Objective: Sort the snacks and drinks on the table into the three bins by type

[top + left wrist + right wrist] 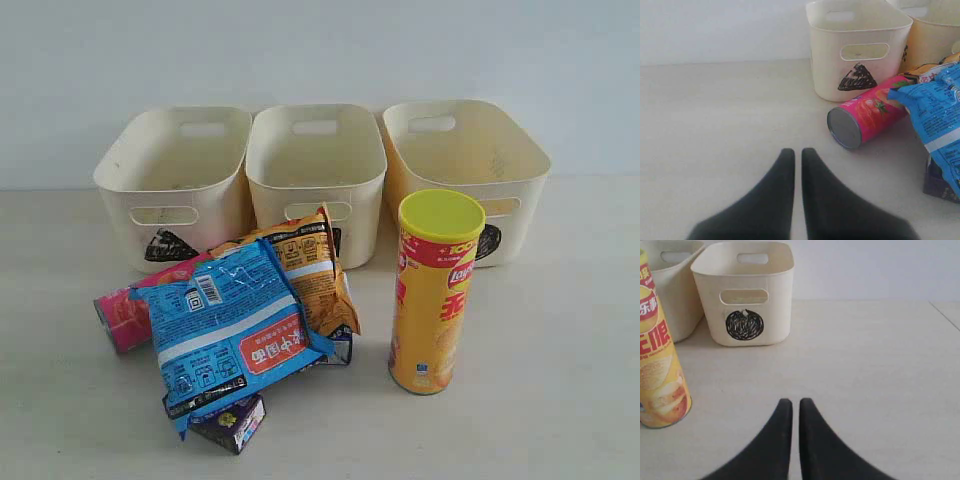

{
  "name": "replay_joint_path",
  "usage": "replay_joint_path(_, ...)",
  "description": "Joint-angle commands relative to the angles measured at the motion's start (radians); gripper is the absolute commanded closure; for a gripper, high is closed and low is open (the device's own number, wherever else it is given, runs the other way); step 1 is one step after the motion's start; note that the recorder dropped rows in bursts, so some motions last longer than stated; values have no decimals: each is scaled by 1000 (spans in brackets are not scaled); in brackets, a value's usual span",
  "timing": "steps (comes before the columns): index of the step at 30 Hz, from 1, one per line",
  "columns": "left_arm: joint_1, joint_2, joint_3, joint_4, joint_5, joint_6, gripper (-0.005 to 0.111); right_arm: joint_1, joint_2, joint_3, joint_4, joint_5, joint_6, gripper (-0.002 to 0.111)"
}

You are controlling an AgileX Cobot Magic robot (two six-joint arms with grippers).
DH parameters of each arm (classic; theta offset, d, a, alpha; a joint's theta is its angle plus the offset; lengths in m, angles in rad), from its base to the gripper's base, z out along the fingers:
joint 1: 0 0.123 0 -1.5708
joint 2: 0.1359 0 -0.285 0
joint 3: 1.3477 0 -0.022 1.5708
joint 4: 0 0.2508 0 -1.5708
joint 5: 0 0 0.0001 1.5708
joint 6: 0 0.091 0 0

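Note:
The yellow chip tube stands clear, so next my right gripper closes around the middle of the yellow chip tube (pixel 430 303) (pixel 652 342), just below its logo.
Three cream bins stand in a row at the back: triangle bin (pixel 125 190), middle bin (pixel 315 185) and circle bin (pixel 525 190). A yellow chip tube (pixel 437 290) stands upright in front of the circle bin. A pink tube (pixel 120 318) lies on its side under a blue noodle packet (pixel 230 330) and an orange packet (pixel 310 262). A dark purple carton (pixel 232 422) pokes out at the front, and another carton's corner (pixel 341 348) shows at the right. My left gripper (pixel 797 152) is shut and empty, short of the pink tube (pixel 867 117). My right gripper (pixel 795 402) is shut and empty, beside the yellow tube (pixel 657 355).
The pale table (pixel 540 400) spreads out around the pile. Neither arm shows in the exterior view. The triangle bin (pixel 860 75) stands beyond the pink tube, and the circle bin (pixel 745 295) beyond the yellow one. A plain wall runs behind the bins.

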Motion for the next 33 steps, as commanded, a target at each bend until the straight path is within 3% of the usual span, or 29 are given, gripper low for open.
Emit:
replay_joint_path(1, 2, -3, -3, -2, -14, -8, 102, 0, -5, 5, -8, -130, 0, 106)
replay_joint_path(8, 2, -3, -3, -2, -14, -8, 102, 0, -5, 5, -8, -465, 0, 106)
replay_joint_path(12, 2, -3, -3, -2, -14, -8, 102, 0, -5, 5, 0, -614, 159, 106)
replay_joint_path(17, 2, -3, -3, -2, -14, -8, 102, 0, -5, 5, -5, -705, 442, 106)
replay_joint_path(25, 2, -3, -3, -2, -14, -8, 102, 0, 58, -74, -23, -776, 448, 106)
replay_joint_path(33, 2, -3, -3, -2, -14, -8, 102, 0, 318, -204, -25, -951, 458, 106)
